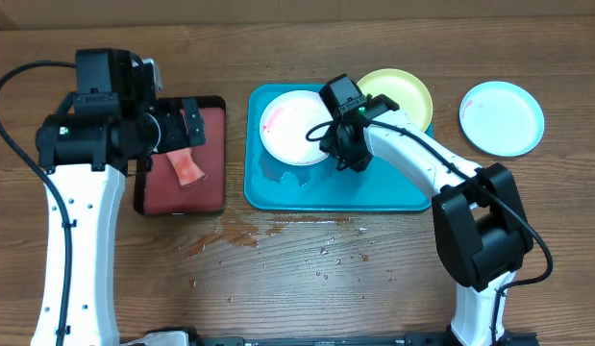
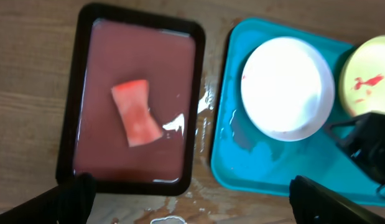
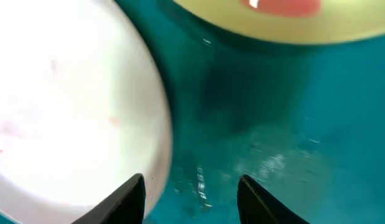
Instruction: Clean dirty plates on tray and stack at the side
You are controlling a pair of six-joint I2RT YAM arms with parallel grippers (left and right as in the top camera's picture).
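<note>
The robot's left gripper should close on the narrow middle of the pink sponge [image 1: 186,168] [image 2: 139,117] that lies in the red tray, just nearer than the red end of the sponge.
The teal tray [image 1: 335,192] lies mid-table. A white plate [image 1: 292,125] with faint red smears sits on its left part. A yellow-green plate [image 1: 403,91] with a red smear rests at its far right corner. A light blue plate [image 1: 502,117] lies on the table to the right. My right gripper [image 1: 347,144] is open and low over the tray at the white plate's right edge; in the right wrist view its fingers [image 3: 192,199] straddle the rim of the white plate [image 3: 68,106], with wet tray floor [image 3: 273,124] between them. My left gripper [image 2: 192,205] is open and empty above the red tray.
A black-rimmed red tray [image 1: 220,183] left of the teal tray holds reddish water and a pink sponge [image 1: 185,168], also seen in the left wrist view [image 2: 137,113]. Water puddles and drops [image 1: 278,235] lie on the wood in front of both trays.
</note>
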